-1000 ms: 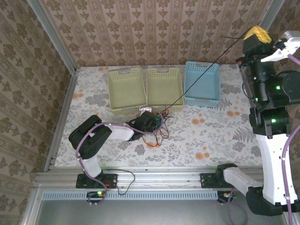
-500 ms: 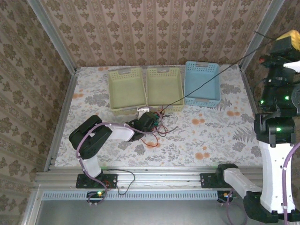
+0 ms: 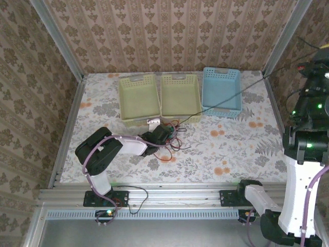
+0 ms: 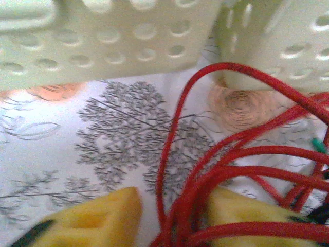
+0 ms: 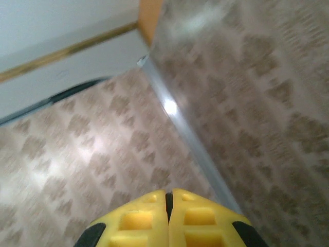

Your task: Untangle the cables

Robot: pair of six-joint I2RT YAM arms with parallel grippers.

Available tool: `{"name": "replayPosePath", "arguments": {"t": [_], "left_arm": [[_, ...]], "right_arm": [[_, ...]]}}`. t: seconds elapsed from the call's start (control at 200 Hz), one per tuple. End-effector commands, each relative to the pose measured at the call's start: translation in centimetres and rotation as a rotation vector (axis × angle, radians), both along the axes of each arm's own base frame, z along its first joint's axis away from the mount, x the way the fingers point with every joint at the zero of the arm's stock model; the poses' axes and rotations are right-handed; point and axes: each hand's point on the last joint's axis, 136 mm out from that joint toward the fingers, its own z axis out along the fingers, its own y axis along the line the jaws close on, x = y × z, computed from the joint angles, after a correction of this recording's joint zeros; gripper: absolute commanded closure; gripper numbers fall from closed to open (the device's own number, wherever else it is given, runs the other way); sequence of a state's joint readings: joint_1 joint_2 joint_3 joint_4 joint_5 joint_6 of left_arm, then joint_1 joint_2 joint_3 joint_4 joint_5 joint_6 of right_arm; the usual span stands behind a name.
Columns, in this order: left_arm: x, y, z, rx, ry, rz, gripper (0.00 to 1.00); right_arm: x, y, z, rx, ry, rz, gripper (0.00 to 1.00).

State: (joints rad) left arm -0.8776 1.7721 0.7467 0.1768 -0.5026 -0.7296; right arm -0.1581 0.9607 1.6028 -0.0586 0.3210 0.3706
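Observation:
Next, my right gripper comes back and takes the cable (image 3: 187,119) close to the tangle, because the black cable runs tight from the tangle to that raised gripper.
A tangle of thin red, black and green cables (image 3: 172,138) lies on the flowered table just in front of the baskets. My left gripper (image 3: 160,133) sits low on this tangle. In the left wrist view its yellow fingers (image 4: 97,218) stand a little apart, with a bunch of red cables (image 4: 241,154) pinched between them. One black cable (image 3: 231,94) runs taut from the tangle over the blue basket up to my right gripper (image 3: 324,51), raised high at the far right edge. The right gripper (image 5: 168,193) has its yellow fingers pressed together, facing the wallpapered wall.
Two yellow-green baskets (image 3: 123,100) (image 3: 198,100) and a blue basket (image 3: 221,111) stand in a row at the back of the table. Their perforated walls (image 4: 103,46) rise right beyond the left gripper. A metal corner post (image 3: 280,41) runs beside the right arm.
The right arm has swung further right, drawing the black cable out longer and flatter. The left gripper and tangle shifted slightly left.

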Motion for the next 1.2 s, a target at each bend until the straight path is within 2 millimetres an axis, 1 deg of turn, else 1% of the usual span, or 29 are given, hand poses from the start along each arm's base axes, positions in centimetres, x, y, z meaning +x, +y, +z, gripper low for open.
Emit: {"name": "replayPosePath", "arguments": {"t": [0.0,0.04,0.095,0.145,0.215,0.235,0.24,0.245,0.29,0.35,0.395,0.43,0.455,0.505,0.515,0.58,0.625,0.635,0.65,0.67,0.725,0.805,0.87,0.96,1.045,1.1,1.135,1.195], "left_arm": [[-6.2,7.9,-7.2,0.322,0.293,-0.013,0.78],[-6.1,7.0,-7.0,0.309,0.28,-0.055,0.85],[-5.9,5.6,-6.7,0.291,0.263,-0.114,0.96],[-5.8,4.3,-6.3,0.275,0.246,-0.172,1.0],[-5.7,2.5,-5.5,0.242,0.219,-0.244,1.0],[-5.7,2.0,-5.2,0.23,0.211,-0.263,1.0],[-5.7,1.9,-5.2,0.228,0.209,-0.268,1.0],[-5.7,1.8,-5.1,0.225,0.207,-0.272,1.0],[-5.7,0.9,-4.5,0.2,0.186,-0.306,1.0],[-5.8,0.1,-3.9,0.166,0.168,-0.349,1.0],[-5.8,-0.3,-3.5,0.146,0.154,-0.369,1.0],[-5.8,-0.4,-3.3,0.133,0.146,-0.378,1.0],[-5.9,-0.5,-3.2,0.127,0.142,-0.386,1.0],[-6.0,-0.5,-3.1,0.12,0.139,-0.386,1.0],[-6.0,-0.4,-3.1,0.12,0.14,-0.385,1.0],[-6.0,-0.4,-3.0,0.121,0.143,-0.379,1.0],[-6.0,-0.3,-3.0,0.125,0.145,-0.374,1.0],[-6.0,-0.3,-3.0,0.126,0.145,-0.372,1.0],[-6.0,-0.2,-3.0,0.128,0.144,-0.37,1.0],[-6.0,-0.2,-3.0,0.132,0.144,-0.368,1.0],[-5.9,0.1,-3.0,0.142,0.144,-0.355,1.0],[-5.9,0.2,-2.7,0.135,0.134,-0.349,1.0],[-6.0,0.2,-2.5,0.125,0.122,-0.348,1.0],[-5.9,0.5,-2.2,0.119,0.109,-0.334,1.0],[-6.0,0.9,-2.2,0.115,0.103,-0.321,1.0],[-5.9,1.1,-2.1,0.113,0.102,-0.313,1.0],[-5.9,1.1,-2.1,0.113,0.103,-0.312,1.0],[-5.9,1.2,-2.1,0.114,0.104,-0.308,1.0]], "right_arm": [[3.5,6.2,1.0,-0.134,0.067,0.37,1.0],[5.1,8.0,0.5,-0.132,0.099,0.497,1.0],[7.1,10.3,-0.8,-0.116,0.149,0.639,1.0],[8.7,12.2,-2.5,-0.107,0.209,0.705,1.0],[10.6,14.7,-5.2,-0.145,0.312,0.689,1.0],[11.1,15.1,-6.1,-0.149,0.343,0.665,1.0],[11.3,14.9,-6.3,-0.144,0.348,0.645,1.0],[11.3,15.3,-6.5,-0.148,0.356,0.654,1.0],[12.6,15.9,-8.5,-0.134,0.412,0.615,1.0],[14.5,16.1,-11.7,-0.063,0.48,0.564,1.0],[15.9,16.1,-14.4,0.017,0.516,0.536,1.0],[16.9,16.5,-16.5,0.063,0.531,0.539,1.0],[17.5,17.1,-18.2,0.097,0.545,0.549,1.0],[18.8,18.4,-20.7,0.121,0.55,0.566,1.0],[19.0,18.6,-21.5,0.124,0.562,0.569,1.0],[20.7,20.2,-24.2,0.117,0.591,0.59,1.0],[21.6,21.4,-25.5,0.11,0.617,0.62,1.0],[21.6,21.6,-25.5,0.106,0.615,0.631,1.0],[22.4,22.2,-26.7,0.1,0.645,0.646,1.0],[22.9,22.9,-27.3,0.089,0.658,0.67,1.0],[23.8,24.8,-28.0,0.063,0.684,0.743,1.0],[24.3,27.6,-28.2,0.012,0.695,0.847,1.0],[23.9,29.8,-27.2,-0.055,0.675,0.917,1.0],[22.6,32.6,-25.0,-0.167,0.618,1.013,1.0],[21.0,34.4,-22.4,-0.272,0.55,1.042,1.0],[20.2,35.0,-20.9,-0.331,0.513,1.028,1.0],[19.8,35.2,-20.3,-0.356,0.5,1.019,1.0],[20.0,35.2,-20.1,-0.361,0.5,1.008,1.0]]}}
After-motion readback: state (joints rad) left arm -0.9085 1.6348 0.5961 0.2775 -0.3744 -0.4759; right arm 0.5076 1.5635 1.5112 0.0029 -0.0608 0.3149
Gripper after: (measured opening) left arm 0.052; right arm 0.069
